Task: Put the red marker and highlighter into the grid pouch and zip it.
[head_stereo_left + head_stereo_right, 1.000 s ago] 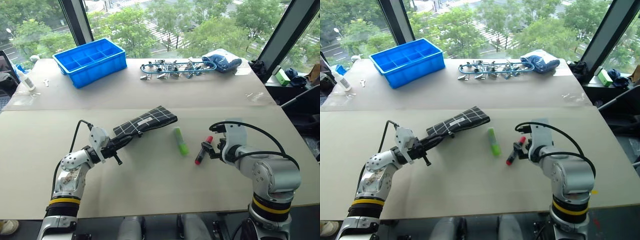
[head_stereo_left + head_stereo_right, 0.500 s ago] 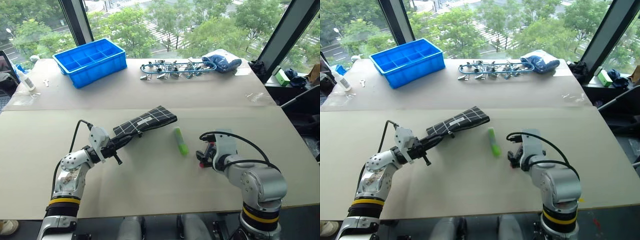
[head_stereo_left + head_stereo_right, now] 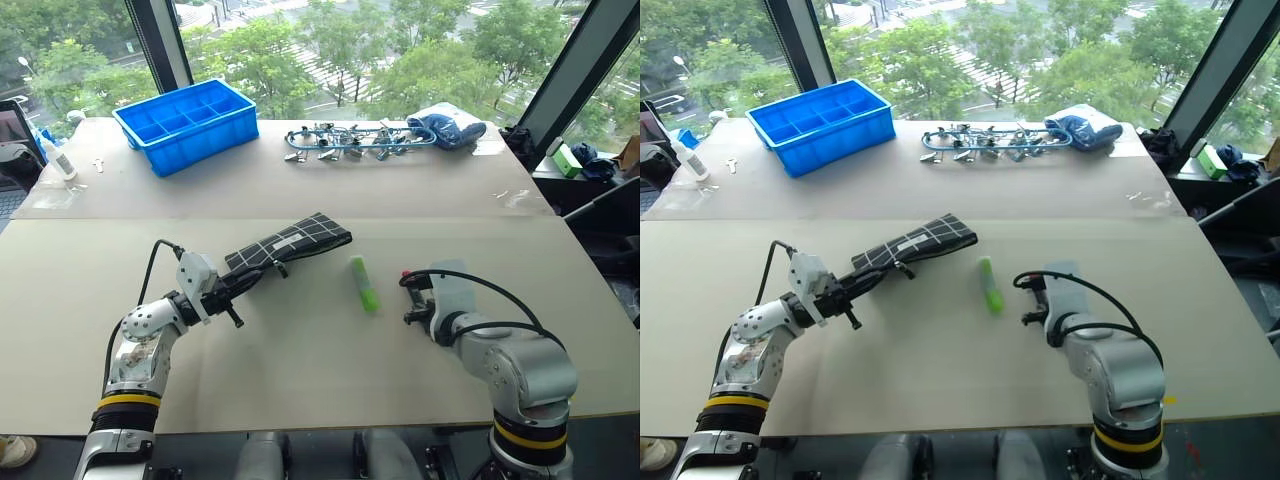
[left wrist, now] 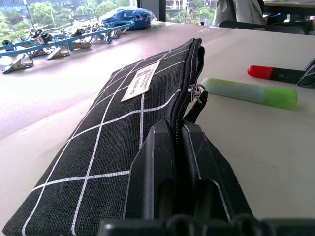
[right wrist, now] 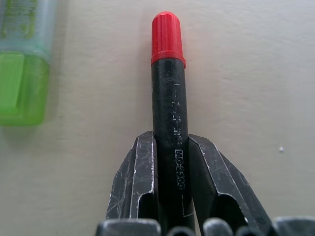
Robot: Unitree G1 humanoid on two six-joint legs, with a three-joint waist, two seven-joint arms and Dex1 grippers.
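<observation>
I should release the red marker, now held low at the table, with my right gripper inside the grid pouch's end point(image 3: 317, 241) that is nearest the lime-green highlighter.
The grid pouch point(image 3: 295, 240) lies flat on the table, black with white lines and a white label. My left gripper point(image 3: 240, 285) is shut on its near end at the zipper edge point(image 4: 176, 129). To the right of the pouch lies the lime-green highlighter point(image 3: 363, 282), alone. The red marker point(image 5: 167, 98) has a black barrel and a red cap pointing away from me. My right gripper point(image 5: 171, 140) is shut on its barrel, low at the table. In the left eye view the red cap point(image 3: 405, 272) peeks out ahead of the right gripper point(image 3: 418, 300).
A blue compartment bin point(image 3: 185, 122) stands at the back left. A row of metal clips on a blue rack point(image 3: 350, 138) and a blue cloth point(image 3: 447, 122) lie at the back. A white bottle point(image 3: 55, 160) stands at the far left edge.
My right gripper has gone from open around the red marker to shut on its barrel, sinking a little toward the table. The left gripper and pouch have not moved.
</observation>
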